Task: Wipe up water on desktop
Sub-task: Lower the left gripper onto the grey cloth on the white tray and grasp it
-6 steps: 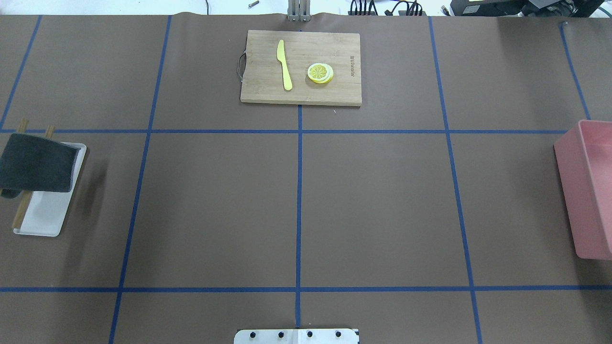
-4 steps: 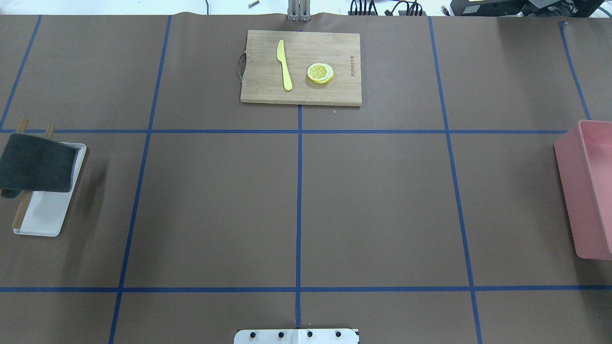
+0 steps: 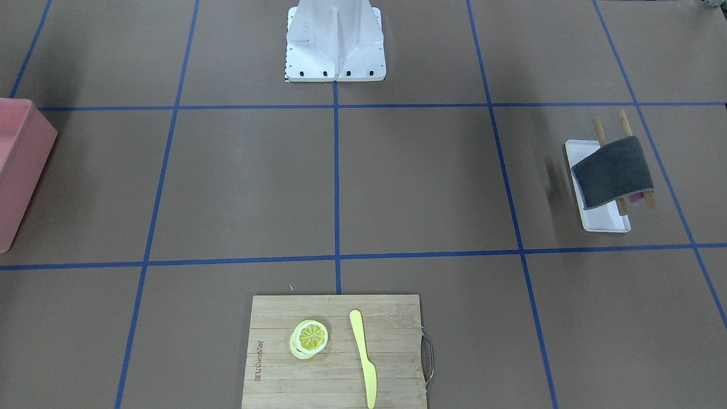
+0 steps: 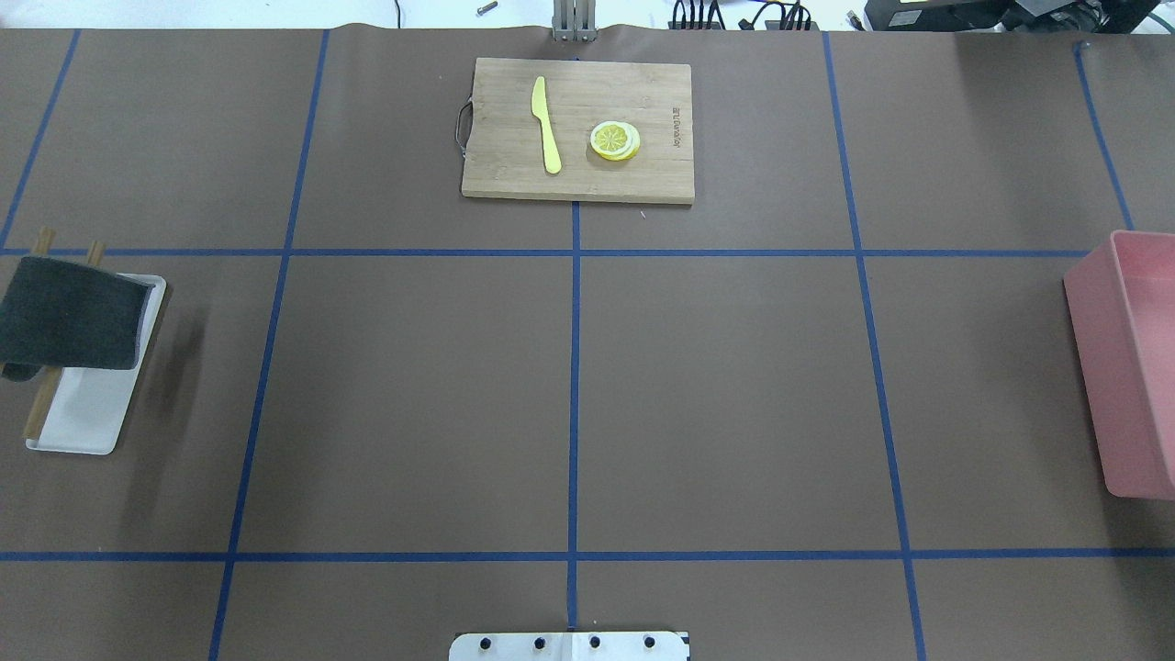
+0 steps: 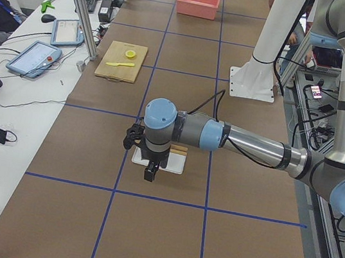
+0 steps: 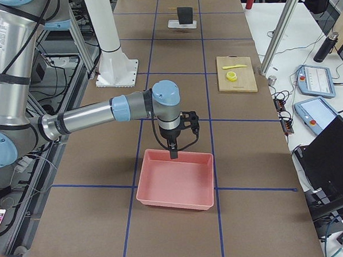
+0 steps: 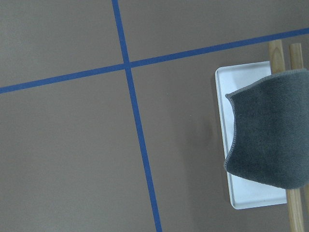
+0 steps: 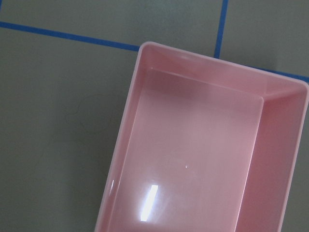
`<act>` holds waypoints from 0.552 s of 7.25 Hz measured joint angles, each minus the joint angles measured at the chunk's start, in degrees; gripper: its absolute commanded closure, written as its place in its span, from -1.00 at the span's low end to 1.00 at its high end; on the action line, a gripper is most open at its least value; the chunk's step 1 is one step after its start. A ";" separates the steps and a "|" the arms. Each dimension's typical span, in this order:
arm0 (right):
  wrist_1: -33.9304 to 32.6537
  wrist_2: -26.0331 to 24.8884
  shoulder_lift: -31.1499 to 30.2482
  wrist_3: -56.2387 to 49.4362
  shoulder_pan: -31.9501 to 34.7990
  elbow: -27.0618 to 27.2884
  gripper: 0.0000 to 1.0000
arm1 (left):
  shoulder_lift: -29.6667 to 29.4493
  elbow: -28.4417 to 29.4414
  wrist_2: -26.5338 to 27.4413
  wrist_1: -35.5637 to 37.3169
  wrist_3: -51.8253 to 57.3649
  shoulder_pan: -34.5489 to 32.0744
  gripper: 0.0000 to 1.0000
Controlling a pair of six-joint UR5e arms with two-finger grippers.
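Observation:
Next, my left gripper grips the dark grey cloth at the middle of its outer edge (image 3: 644, 163), on the side farthest from the pink bin.
The desktop (image 4: 413, 404) is a matte brown surface crossed by blue tape lines; no water shows clearly on it. A dark grey cloth (image 4: 69, 312) hangs over two wooden sticks (image 4: 41, 404) across a white tray (image 4: 83, 418) at the left edge. It also shows in the left wrist view (image 7: 270, 135) and the front view (image 3: 613, 173). My left gripper (image 5: 149, 174) hangs above the tray, fingers down. My right gripper (image 6: 173, 152) hangs over a pink bin (image 6: 174, 189). I cannot tell whether either is open or shut.
The pink bin (image 4: 1102, 367) stands empty at the right edge, also in the right wrist view (image 8: 285, 159). A bamboo cutting board (image 4: 505, 165) at the far middle carries a yellow knife (image 4: 547, 124) and lemon slices (image 4: 615, 140). The robot's white base (image 3: 335, 40) stands at the near middle.

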 measured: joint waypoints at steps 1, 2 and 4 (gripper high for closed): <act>2.34 -0.25 0.81 0.21 0.01 0.00 -1.00 | -0.43 -0.47 -0.09 -0.19 -0.10 -0.03 -0.97; 3.83 -0.19 1.23 0.36 0.06 -0.01 -1.00 | -1.51 -0.60 -0.24 -0.29 -0.31 -0.06 -0.97; 4.67 1.21 1.17 0.42 0.13 -0.04 -1.00 | -5.38 -0.08 -0.46 -1.09 -0.46 -0.04 -0.97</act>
